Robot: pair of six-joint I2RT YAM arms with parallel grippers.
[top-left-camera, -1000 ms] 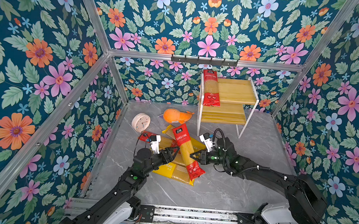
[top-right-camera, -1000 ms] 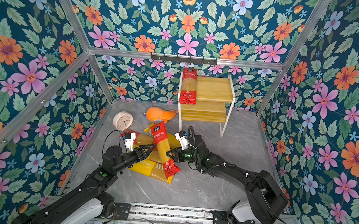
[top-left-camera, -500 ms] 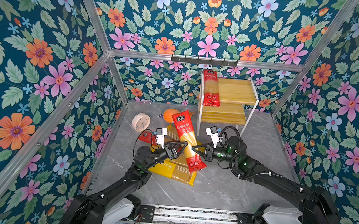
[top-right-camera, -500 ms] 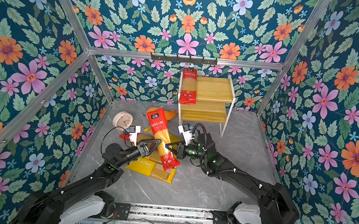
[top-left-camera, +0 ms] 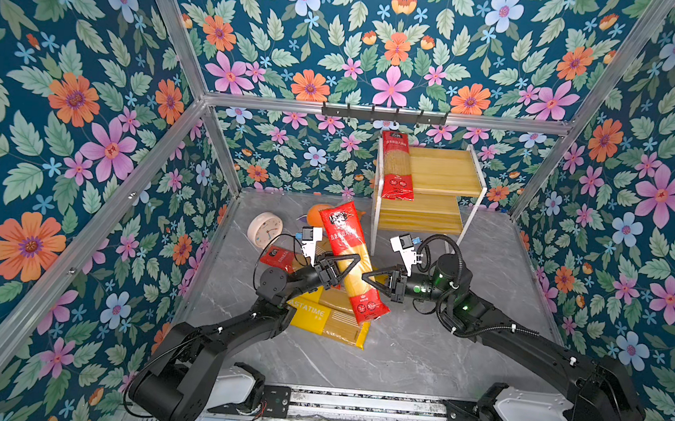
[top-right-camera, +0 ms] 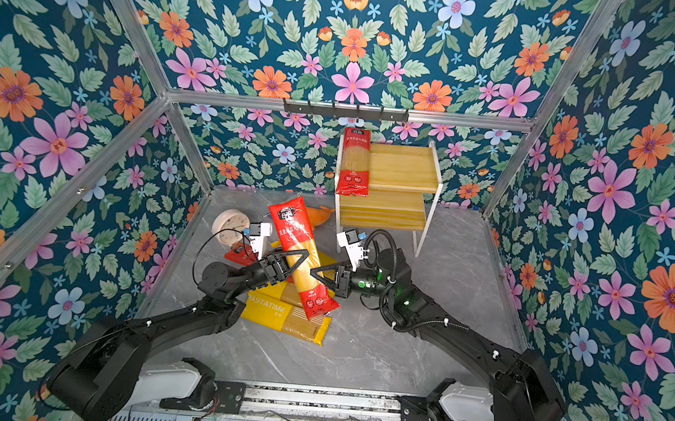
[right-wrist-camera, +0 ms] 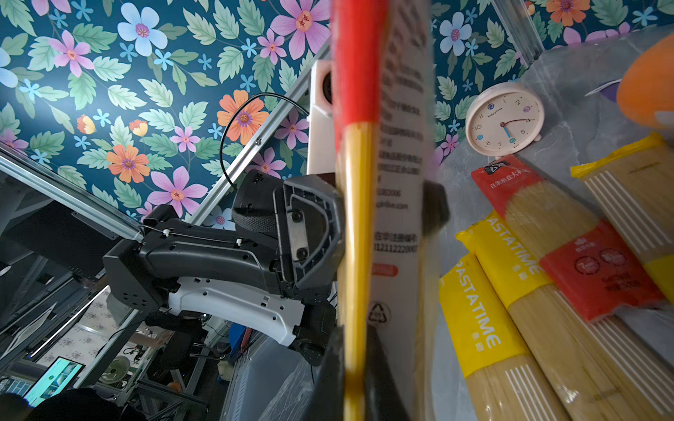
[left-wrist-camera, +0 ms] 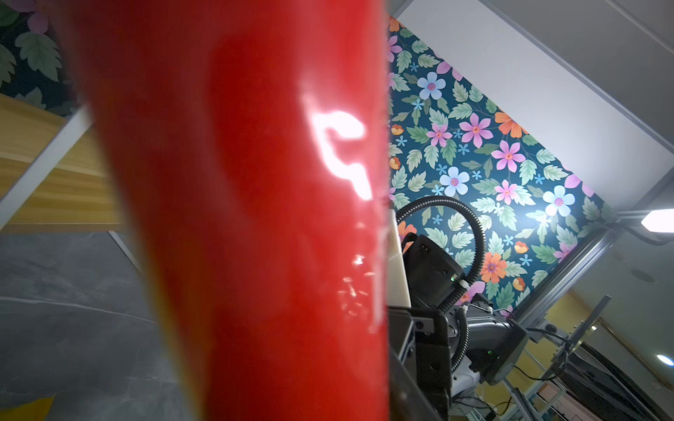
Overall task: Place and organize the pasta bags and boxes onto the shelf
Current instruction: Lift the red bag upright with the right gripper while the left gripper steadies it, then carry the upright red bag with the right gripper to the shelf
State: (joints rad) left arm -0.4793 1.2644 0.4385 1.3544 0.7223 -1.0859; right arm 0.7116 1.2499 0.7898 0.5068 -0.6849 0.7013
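The spaghetti pack is pinched by my right gripper partway up its long edge, so next my left gripper steadies it while my right gripper takes the lower red end (top-left-camera: 366, 304).
A clear spaghetti pack with red ends (top-left-camera: 348, 258) (top-right-camera: 300, 258) hangs tilted above the floor pile. My right gripper (top-left-camera: 369, 279) (top-right-camera: 319, 274) is shut on its long edge; in the right wrist view that gripper (right-wrist-camera: 355, 350) pinches the pack (right-wrist-camera: 364, 182). My left gripper (top-left-camera: 341, 264) (top-right-camera: 289, 261) is closing on the pack from the other side, and the pack's red film (left-wrist-camera: 255, 218) fills the left wrist view. Yellow PASTATIME packs (top-left-camera: 330, 319) (right-wrist-camera: 481, 320) and another red-ended pack (right-wrist-camera: 598, 269) lie below. One red-ended pack (top-left-camera: 397, 164) lies on the shelf's (top-left-camera: 443, 171) top board.
A pale round clock (top-left-camera: 264, 229) stands at the back left of the grey floor. An orange plush (top-left-camera: 316, 214) lies behind the held pack. A black hook rail (top-left-camera: 384, 113) runs along the back wall above the shelf. Flowered walls close in three sides.
The right gripper lifted the red-ended pack off the pile and tilted it up. The left gripper rose to it, partly closing.
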